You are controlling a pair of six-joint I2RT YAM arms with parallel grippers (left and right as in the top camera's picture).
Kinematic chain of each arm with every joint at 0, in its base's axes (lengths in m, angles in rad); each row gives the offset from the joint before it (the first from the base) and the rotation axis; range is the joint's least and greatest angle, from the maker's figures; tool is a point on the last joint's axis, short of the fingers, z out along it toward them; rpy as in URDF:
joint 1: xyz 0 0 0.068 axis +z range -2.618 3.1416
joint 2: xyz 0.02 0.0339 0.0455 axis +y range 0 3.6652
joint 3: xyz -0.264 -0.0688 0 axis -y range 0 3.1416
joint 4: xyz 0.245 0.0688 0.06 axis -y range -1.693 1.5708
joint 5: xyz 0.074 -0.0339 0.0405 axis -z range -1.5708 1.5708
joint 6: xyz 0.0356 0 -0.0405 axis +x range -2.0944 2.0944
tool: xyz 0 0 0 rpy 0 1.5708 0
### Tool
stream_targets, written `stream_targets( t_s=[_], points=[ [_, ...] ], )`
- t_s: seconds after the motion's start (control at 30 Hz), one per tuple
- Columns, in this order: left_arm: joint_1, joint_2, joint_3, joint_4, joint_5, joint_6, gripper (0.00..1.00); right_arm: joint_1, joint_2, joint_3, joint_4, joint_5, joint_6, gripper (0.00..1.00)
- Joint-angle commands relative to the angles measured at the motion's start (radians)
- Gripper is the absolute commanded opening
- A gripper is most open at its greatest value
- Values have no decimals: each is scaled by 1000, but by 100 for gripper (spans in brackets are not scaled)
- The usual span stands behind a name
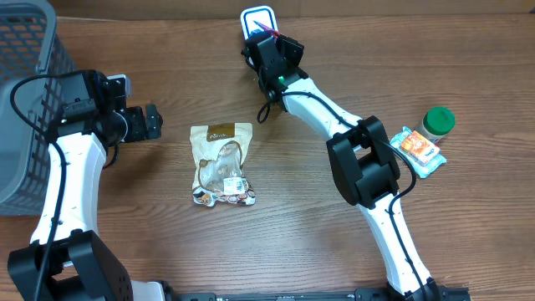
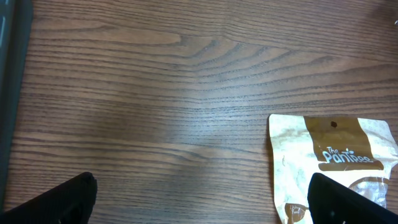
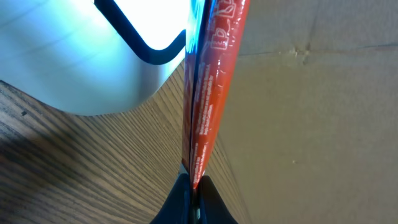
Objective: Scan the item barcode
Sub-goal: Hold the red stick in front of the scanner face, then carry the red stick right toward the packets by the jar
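Observation:
I need to use my right gripper to put the thin red packet down on bare wood (image 1: 380,155) beside the orange and teal packet.
My right gripper (image 1: 269,38) is shut on a thin red packet (image 1: 266,30), which it holds edge-on right next to the white barcode scanner (image 1: 257,17) at the back of the table. In the right wrist view the packet (image 3: 208,81) rises from the shut gripper (image 3: 194,183), with the scanner's glowing window (image 3: 93,56) to its left. My left gripper (image 1: 155,123) stands wide open and empty, left of a beige snack pouch (image 1: 221,163). In the left wrist view that gripper (image 2: 202,199) hovers over bare wood, its right finger (image 2: 342,199) over the pouch (image 2: 336,143).
A grey mesh basket (image 1: 25,84) stands at the far left. A green-lidded jar (image 1: 437,122) and an orange and teal packet (image 1: 418,149) lie at the right. A cardboard wall (image 3: 311,124) backs the table behind the scanner.

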Motion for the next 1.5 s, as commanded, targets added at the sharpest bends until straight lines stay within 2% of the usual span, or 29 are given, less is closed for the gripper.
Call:
stream_targets(
  t_s=[0.0,0.43,0.63,0.87,1.1,1.33,1.47],
  points=[
    [-1,5,14,3,8,12,100,-2,2,18,-1,18,2,3],
    [-1,5,14,3,8,12,99,17,-47,19,-44,36,101,3],
    [-1,5,14,3,8,12,100,18,-181,19,-160,-67,312,3],
    [-1,5,14,3,8,12,100,5,-375,19,-478,-325,644,3],
    [-1,5,14,3,8,12,100,-33,-530,19,-845,-409,1020,3],
    [-1,5,14,4,8,12,100,-129,-550,18,-1239,-536,1057,4],
    [-1,5,14,3,8,12,99,-193,-539,6,-1363,-552,1057,3]
  ],
)
